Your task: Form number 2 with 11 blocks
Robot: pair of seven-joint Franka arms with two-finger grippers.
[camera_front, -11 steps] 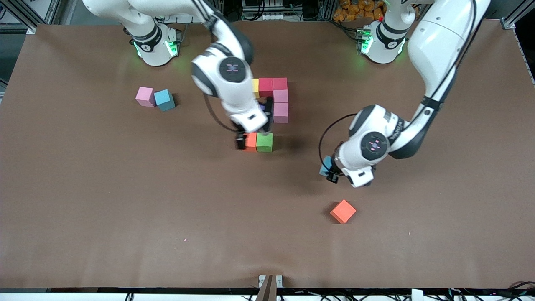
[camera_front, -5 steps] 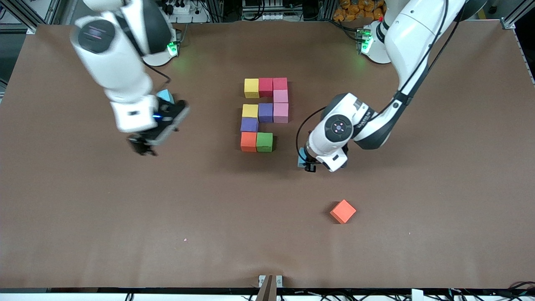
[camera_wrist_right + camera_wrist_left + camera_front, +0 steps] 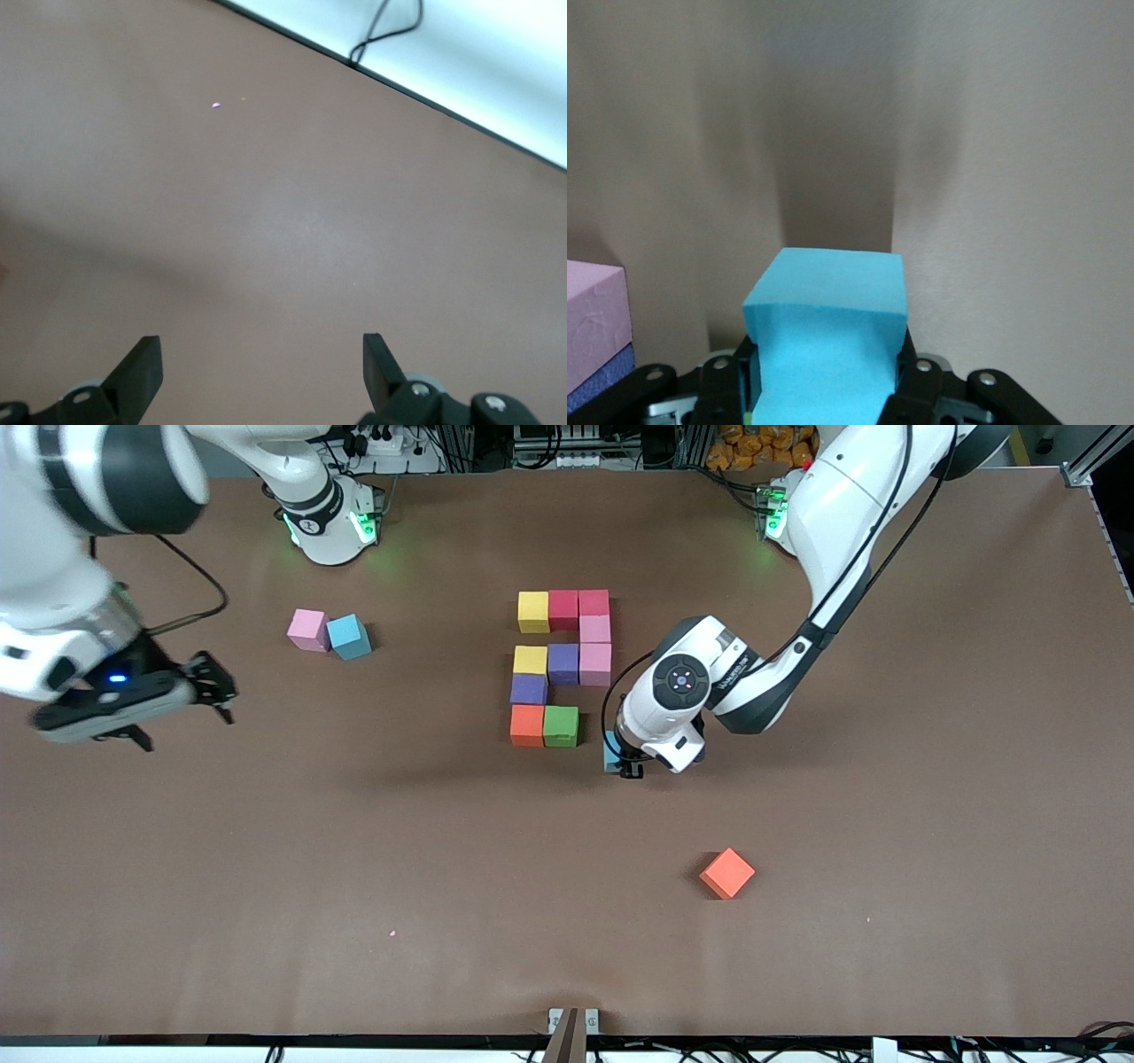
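Next, I release the light blue block with my left gripper against the free side of the green block (image 3: pixel 592 728), extending the bottom row.
The number 2 stands partly built in mid-table from several touching blocks: a yellow (image 3: pixel 532 611), red (image 3: pixel 563 609) and pink (image 3: pixel 595 630) top, a purple middle (image 3: pixel 563 662), then orange (image 3: pixel 527 724) and green (image 3: pixel 560 725) nearest the front camera. My left gripper (image 3: pixel 623 766) (image 3: pixel 826 372) is shut on a light blue block (image 3: pixel 611 749) (image 3: pixel 828 328), low over the table beside the green block, toward the left arm's end. My right gripper (image 3: pixel 182 713) (image 3: pixel 261 359) hangs open and holds nothing, over bare table at the right arm's end.
A loose pink block (image 3: pixel 307 629) and a light blue block (image 3: pixel 348 636) touch each other toward the right arm's end. A loose orange block (image 3: pixel 727 872) lies turned at an angle, nearer the front camera. In the left wrist view a pink block (image 3: pixel 594 319) shows at the edge.
My right arm has swung away from the orange and green blocks to the right arm's end of the table. My left gripper has carried the light blue block closer to the green block.
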